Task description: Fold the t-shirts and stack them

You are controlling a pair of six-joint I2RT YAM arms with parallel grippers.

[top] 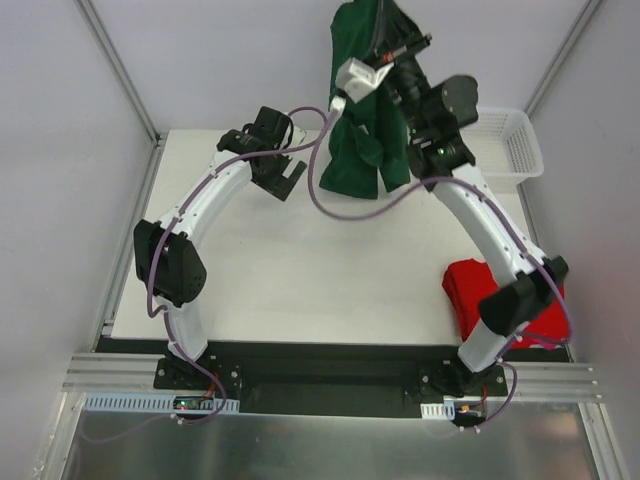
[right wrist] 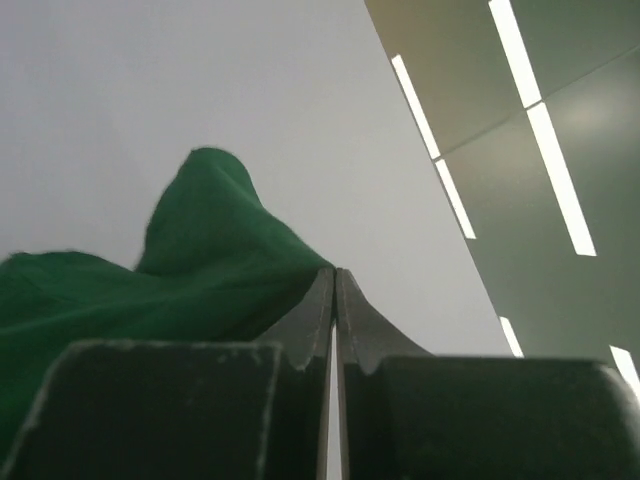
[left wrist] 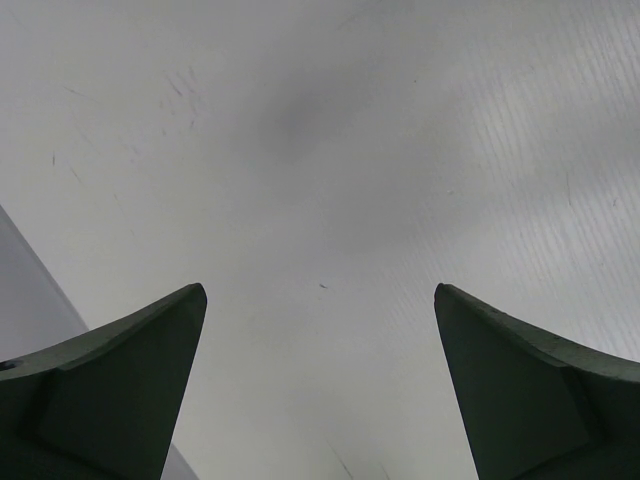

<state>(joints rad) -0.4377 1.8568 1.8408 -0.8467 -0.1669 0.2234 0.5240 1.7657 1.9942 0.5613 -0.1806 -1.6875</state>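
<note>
My left gripper should close on the hanging side edge [top: 334, 148] of the dark green t-shirt, the edge that faces it, below my right gripper.
The dark green t-shirt [top: 365, 130] hangs in the air over the back of the table, bunched and dangling from my raised right gripper [top: 392, 48]. In the right wrist view that gripper [right wrist: 335, 270] is shut, and the green cloth [right wrist: 200, 250] comes out at the left of its tips. The bright red t-shirt [top: 478, 290] lies folded at the table's front right, partly behind the right arm. My left gripper [top: 290, 180] hovers at the back left, just left of the hanging shirt. Its jaws [left wrist: 320, 290] stand wide open with only bare table between them.
A white mesh basket [top: 510, 145] stands at the back right corner. The white table [top: 300, 270] is boxed in by grey walls on the left, right and back. The purple cable loops under the hanging shirt.
</note>
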